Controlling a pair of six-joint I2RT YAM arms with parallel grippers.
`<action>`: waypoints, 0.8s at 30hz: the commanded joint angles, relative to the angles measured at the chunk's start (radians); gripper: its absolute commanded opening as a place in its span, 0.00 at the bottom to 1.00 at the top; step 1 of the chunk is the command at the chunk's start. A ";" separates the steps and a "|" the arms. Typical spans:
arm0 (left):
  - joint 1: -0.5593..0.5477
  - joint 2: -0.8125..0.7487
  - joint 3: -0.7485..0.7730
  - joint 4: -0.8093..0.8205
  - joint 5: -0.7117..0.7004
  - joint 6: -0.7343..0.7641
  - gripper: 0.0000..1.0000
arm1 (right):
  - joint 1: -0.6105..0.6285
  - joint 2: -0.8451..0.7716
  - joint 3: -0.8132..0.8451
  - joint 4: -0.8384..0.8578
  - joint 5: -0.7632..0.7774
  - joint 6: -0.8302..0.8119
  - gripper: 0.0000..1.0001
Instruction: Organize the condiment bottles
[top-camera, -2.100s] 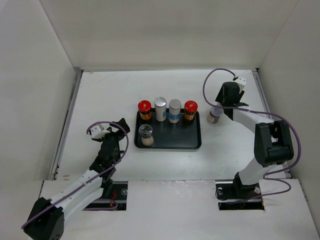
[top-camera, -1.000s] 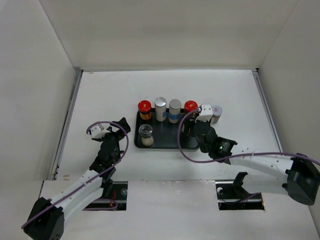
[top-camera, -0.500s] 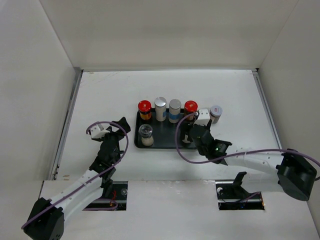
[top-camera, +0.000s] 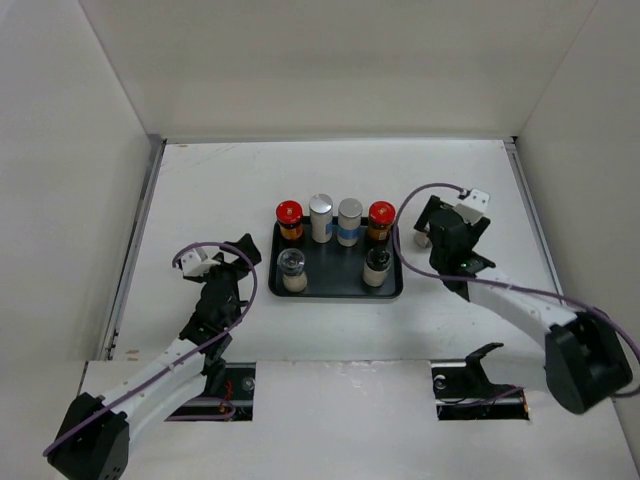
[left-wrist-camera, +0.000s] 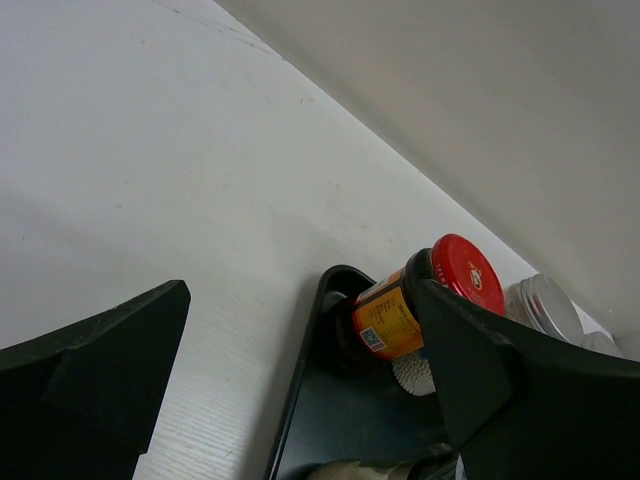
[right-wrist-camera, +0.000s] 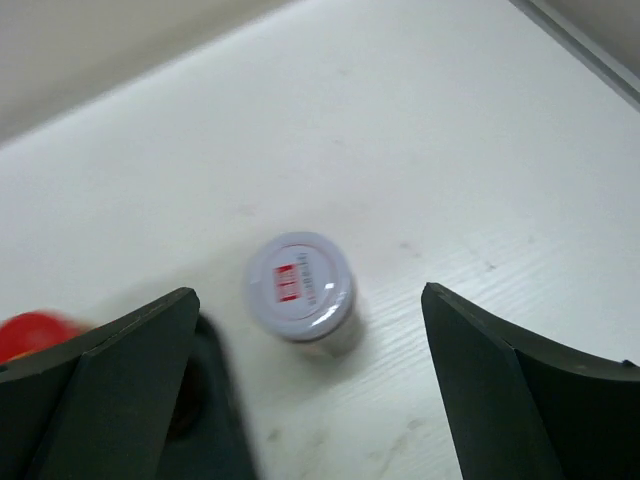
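The white-lidded jar is beside the black tray. Next, I bring my right gripper to it and close on the sides of its white lid (top-camera: 422, 229) (right-wrist-camera: 301, 287).
A black tray (top-camera: 335, 288) holds six condiment bottles. The back row is a red-capped jar (top-camera: 289, 220), a silver-lidded one (top-camera: 320, 216), a blue-banded one (top-camera: 349, 221) and a second red-capped jar (top-camera: 381, 221). In front stand a grey-lidded shaker (top-camera: 292, 270) and a black-capped bottle (top-camera: 377, 268). A white-lidded jar (right-wrist-camera: 300, 290) stands on the table right of the tray. My right gripper (top-camera: 428, 222) is open above it, with the jar between the fingers (right-wrist-camera: 120, 390) and untouched. My left gripper (top-camera: 236, 256) is open and empty left of the tray, facing the red-capped jar (left-wrist-camera: 430, 300).
White walls enclose the table on three sides, with a metal strip (top-camera: 138, 245) along the left edge. The tray's left rim (left-wrist-camera: 305, 390) lies just ahead of my left gripper. Both arm bases sit at the near edge.
My right gripper has let go of the black-capped bottle at the tray's front right and swung right to hover over the white-lidded jar. The left arm has not moved.
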 joint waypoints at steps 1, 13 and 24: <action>0.004 0.007 -0.014 0.057 0.012 -0.001 1.00 | -0.063 0.145 0.076 0.041 -0.087 -0.024 1.00; 0.006 0.041 0.002 0.056 0.030 0.005 1.00 | -0.108 0.422 0.175 0.151 -0.125 -0.001 0.97; 0.003 0.039 0.002 0.060 0.030 0.003 1.00 | -0.070 0.207 0.125 0.143 -0.002 -0.047 0.55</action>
